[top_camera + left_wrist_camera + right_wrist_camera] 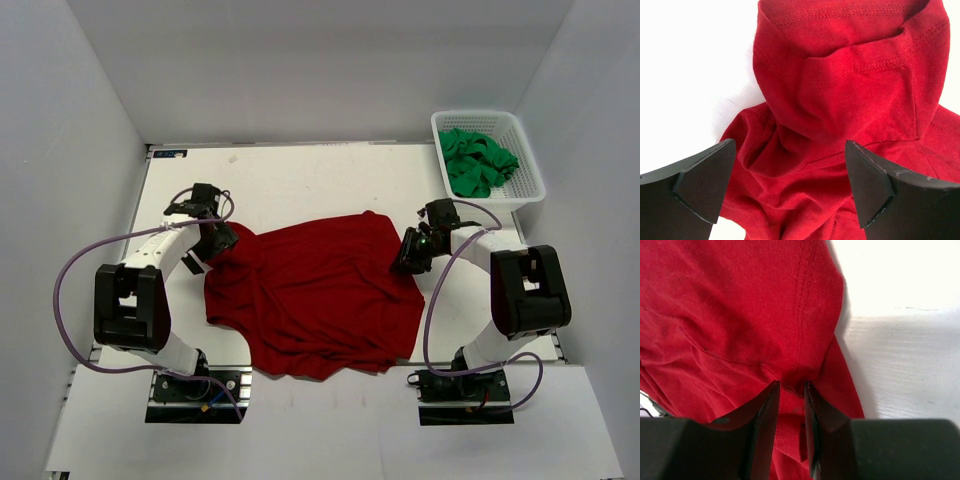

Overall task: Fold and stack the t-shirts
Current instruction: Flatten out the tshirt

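Observation:
I will next close my left gripper on the deep red t-shirt's far corner (230,224) (763,7), at the end of the stitched hem across from my right gripper.
A deep red t-shirt (320,300) lies spread and rumpled on the white table, between the two arms. My left gripper (222,245) is at its upper left corner, open wide. In the left wrist view the gripper (790,150) has bunched red cloth (840,85) below and between the fingers. My right gripper (408,262) is at the shirt's right edge. In the right wrist view the right gripper (791,386) has its jaws slightly apart over the red cloth (740,315) near a stitched hem. Green t-shirts (478,160) sit crumpled in the basket.
A white lattice basket (478,114) stands at the table's back right corner. White walls enclose the table (300,175) on three sides. Purple cables loop out from both arms.

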`<action>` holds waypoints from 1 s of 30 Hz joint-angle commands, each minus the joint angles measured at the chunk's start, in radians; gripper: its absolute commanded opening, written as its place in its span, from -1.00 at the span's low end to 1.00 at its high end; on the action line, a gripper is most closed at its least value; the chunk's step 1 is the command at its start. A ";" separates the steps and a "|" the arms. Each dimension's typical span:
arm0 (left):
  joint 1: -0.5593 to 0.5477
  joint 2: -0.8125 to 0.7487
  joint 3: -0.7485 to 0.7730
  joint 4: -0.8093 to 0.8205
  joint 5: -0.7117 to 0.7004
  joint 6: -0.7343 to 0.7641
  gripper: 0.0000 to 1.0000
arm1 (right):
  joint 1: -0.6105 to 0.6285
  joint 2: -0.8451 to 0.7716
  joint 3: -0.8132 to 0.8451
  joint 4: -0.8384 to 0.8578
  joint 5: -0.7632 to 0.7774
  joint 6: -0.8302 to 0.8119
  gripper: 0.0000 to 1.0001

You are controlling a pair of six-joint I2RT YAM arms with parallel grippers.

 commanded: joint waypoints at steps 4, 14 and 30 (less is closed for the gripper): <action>0.014 -0.051 -0.012 0.017 -0.006 -0.003 1.00 | 0.004 0.009 -0.001 0.024 -0.039 0.013 -0.36; 0.014 -0.060 -0.012 0.017 -0.015 0.006 1.00 | 0.010 -0.017 0.005 0.021 -0.022 -0.002 -1.00; 0.023 -0.079 -0.064 0.069 -0.025 -0.003 1.00 | -0.002 -0.217 0.159 0.070 0.196 -0.045 -1.00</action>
